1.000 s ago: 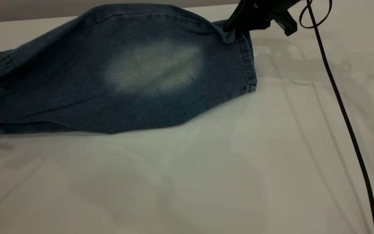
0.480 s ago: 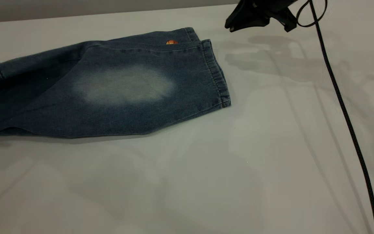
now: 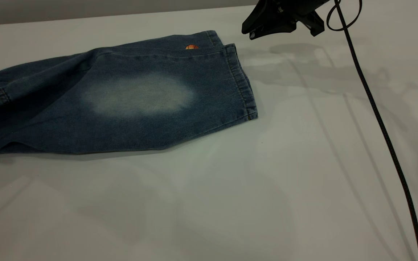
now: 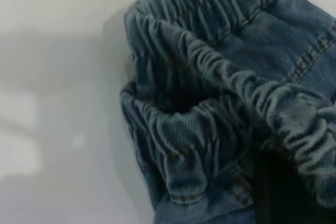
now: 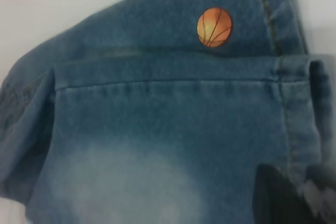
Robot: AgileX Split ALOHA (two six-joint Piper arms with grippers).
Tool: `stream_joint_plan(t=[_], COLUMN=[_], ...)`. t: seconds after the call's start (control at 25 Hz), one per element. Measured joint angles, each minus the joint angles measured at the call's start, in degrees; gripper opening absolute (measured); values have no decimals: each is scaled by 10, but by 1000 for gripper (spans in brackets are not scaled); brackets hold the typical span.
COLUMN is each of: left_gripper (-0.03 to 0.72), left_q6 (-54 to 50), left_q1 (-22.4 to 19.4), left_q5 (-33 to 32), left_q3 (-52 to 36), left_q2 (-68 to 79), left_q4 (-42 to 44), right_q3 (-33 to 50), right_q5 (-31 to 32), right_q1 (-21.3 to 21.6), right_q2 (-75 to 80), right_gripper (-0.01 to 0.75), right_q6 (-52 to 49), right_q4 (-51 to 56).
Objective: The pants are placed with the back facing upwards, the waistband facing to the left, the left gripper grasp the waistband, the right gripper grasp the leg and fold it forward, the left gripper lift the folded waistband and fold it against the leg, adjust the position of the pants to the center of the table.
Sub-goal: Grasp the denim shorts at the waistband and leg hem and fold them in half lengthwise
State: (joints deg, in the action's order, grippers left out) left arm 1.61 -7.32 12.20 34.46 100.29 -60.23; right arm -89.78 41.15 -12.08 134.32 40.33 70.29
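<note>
I will use my left gripper to lay the waistband flat, as it bunches over that gripper's finger, then back off and take the waistband's outer edge (image 4: 144, 114) before folding.
The blue denim pants (image 3: 129, 119) lie folded lengthwise on the white table (image 3: 267, 188). The leg (image 3: 140, 96) with the pale oval fade is on top, its hem to the right. An orange basketball print (image 5: 214, 27) peeks out from the layer beneath. My right gripper (image 3: 249, 32) hovers open above the table, just beyond the hem's far corner, holding nothing. In the left wrist view the gathered waistband (image 4: 210, 77) is bunched and draped over a dark finger (image 4: 278, 192) of my left gripper, which is shut on it. That gripper is outside the exterior view.
A black cable (image 3: 376, 108) hangs from the right arm and runs down across the table's right side. The back edge of the table (image 3: 85, 18) lies just behind the pants.
The right gripper has let go of the leg hem, and the leg has dropped flat onto the other one. The gripper then drifted slightly left. The pants' left end has come down a little.
</note>
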Motion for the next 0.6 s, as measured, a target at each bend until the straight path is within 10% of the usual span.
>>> stream_joint_plan(t=[0.36, 0.6], left_gripper=[147, 312], left_q6=[0, -3], left_q1=[0, 0], left_q5=[41, 102], left_q3=[0, 0], left_q2=[-1, 0], left_q4=[29, 133], right_q3=[0, 0], right_q5=[36, 50], right_q1=[0, -4], right_q2=[0, 0], right_gripper=[120, 143], right_q6=[2, 3], right_q4=[0, 0])
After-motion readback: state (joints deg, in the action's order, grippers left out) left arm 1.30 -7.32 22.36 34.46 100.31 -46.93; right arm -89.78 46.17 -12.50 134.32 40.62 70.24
